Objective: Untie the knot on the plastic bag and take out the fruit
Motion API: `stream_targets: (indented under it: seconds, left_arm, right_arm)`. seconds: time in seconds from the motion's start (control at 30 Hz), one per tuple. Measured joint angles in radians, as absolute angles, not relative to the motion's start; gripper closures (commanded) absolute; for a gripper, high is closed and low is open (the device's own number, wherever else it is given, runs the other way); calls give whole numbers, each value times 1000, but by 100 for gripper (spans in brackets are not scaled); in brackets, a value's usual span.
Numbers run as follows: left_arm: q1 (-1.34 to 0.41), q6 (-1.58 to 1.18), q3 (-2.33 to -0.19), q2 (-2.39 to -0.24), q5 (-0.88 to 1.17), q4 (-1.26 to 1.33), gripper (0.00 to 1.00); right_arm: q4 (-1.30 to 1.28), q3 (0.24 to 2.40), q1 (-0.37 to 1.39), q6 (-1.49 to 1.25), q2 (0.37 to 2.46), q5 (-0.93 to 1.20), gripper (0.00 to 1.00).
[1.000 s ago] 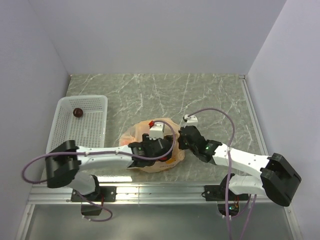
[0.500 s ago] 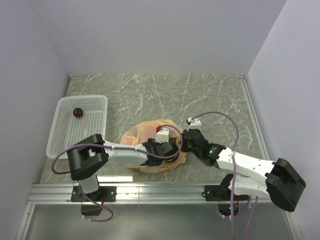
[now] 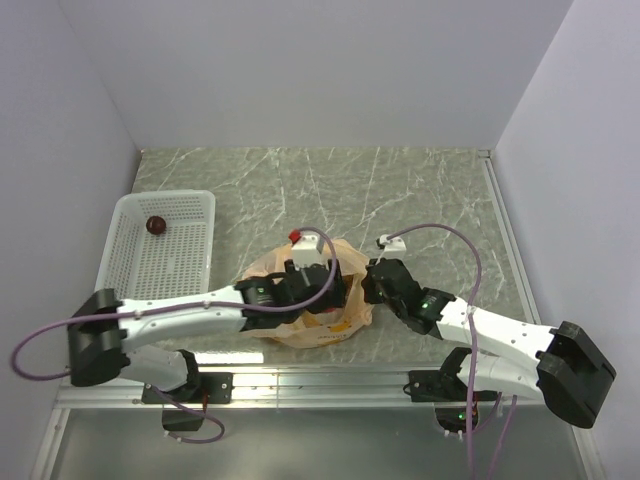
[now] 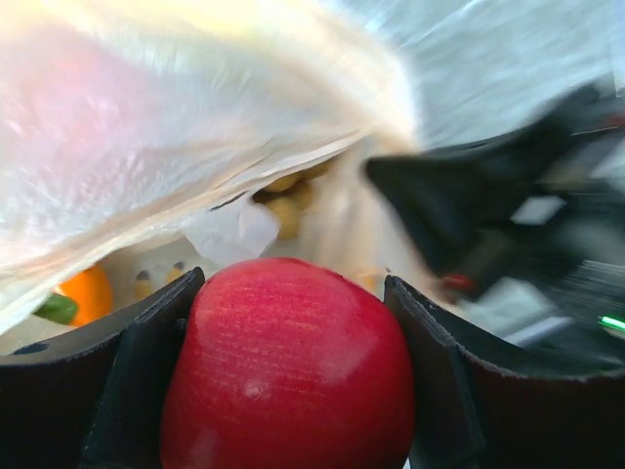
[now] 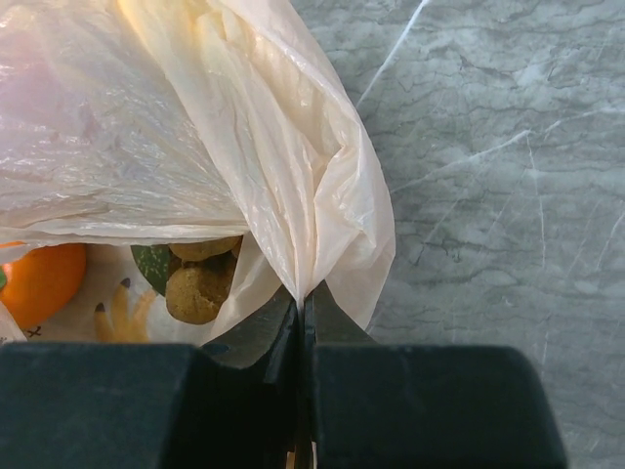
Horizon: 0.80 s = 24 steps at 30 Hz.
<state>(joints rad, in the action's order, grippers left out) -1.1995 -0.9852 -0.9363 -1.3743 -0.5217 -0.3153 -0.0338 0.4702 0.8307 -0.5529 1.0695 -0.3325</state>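
Next, my left gripper lets go of the round red fruit in the white mesh basket, just nearer than the maroon fruit (image 3: 168, 248).
The plastic bag (image 3: 352, 308), pale peach and crinkly, lies near the table's front edge with its mouth open. No knot shows. My left gripper (image 3: 297, 240) is over the bag's far side, shut on a round red fruit (image 4: 288, 366) that fills the gap between its jaws. The red fruit (image 3: 296, 236) also shows from above. My right gripper (image 5: 304, 305) is shut on a pinched fold of the bag's rim at the bag's right side (image 3: 368, 285). Inside the bag (image 5: 293, 166) I see an orange (image 5: 39, 278), a tan cluster (image 5: 200, 278) and yellow print on the plastic (image 5: 115, 313).
A white mesh basket (image 3: 185, 262) stands at the left with a dark maroon round fruit (image 3: 155, 225) in its far end. Grey marble tabletop (image 3: 400, 200) stretches behind and to the right of the bag. Walls close in on three sides.
The left gripper reached further right into the bag half a second ago, then drew back up and left with the red fruit. The right gripper stayed clamped on the bag's rim.
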Motion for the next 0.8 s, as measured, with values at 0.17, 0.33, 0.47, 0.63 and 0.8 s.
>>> stream_targets:
  seconds: [0.17, 0.33, 0.47, 0.63, 0.8]
  left_arm:
    - [-1146, -939, -956, -1224, -527, -332, 83]
    - [-939, -851, -1009, -1122, -558, -382, 82]
    - [-701, -778, -1031, -1050, -568, -399, 80]
    - [-266, -697, -1003, -1001, -470, -399, 77]
    - [105, -658, -896, -1051, -339, -370, 68]
  right_arm:
    - [-34, 470, 831, -554, 1069, -340, 93]
    - [-44, 470, 831, -562, 1069, -356, 94]
    - [-66, 470, 831, -566, 1056, -366, 94]
    - [-94, 470, 831, -568, 1008, -374, 93]
    - [-115, 470, 831, -568, 976, -373, 93]
